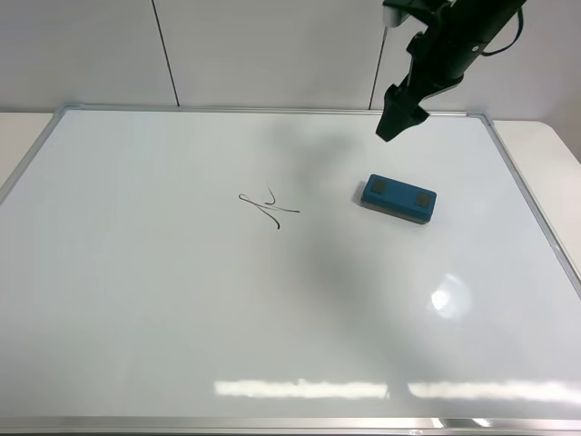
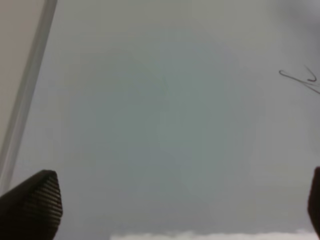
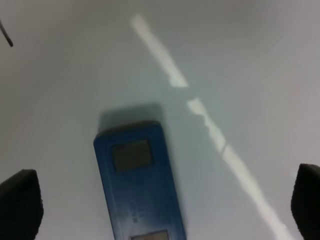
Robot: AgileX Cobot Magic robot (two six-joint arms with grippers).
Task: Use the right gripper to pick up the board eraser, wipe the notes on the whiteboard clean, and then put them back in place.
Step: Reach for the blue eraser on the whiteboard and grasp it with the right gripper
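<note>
My right gripper is to take hold of the middle of the board eraser (image 1: 397,195) (image 3: 139,201) next, closing on its long sides between the dark squares.
The teal-blue board eraser (image 1: 398,197) lies flat on the whiteboard (image 1: 182,300), right of centre; it also shows in the right wrist view (image 3: 137,185), between the fingertips and below them. The notes (image 1: 270,208) are a small black scribble near the board's middle, left of the eraser; part of them shows in the left wrist view (image 2: 300,80). My right gripper (image 1: 388,127) hangs above the board's far edge, up and behind the eraser, open and empty. My left gripper (image 2: 175,210) is open and empty over the board's left part; it is out of the exterior high view.
The whiteboard's silver frame (image 1: 526,191) runs along the right side, with pale table surface (image 1: 554,136) beyond it. A wall with panel seams (image 1: 163,45) stands behind. The frame's left edge shows in the left wrist view (image 2: 27,95).
</note>
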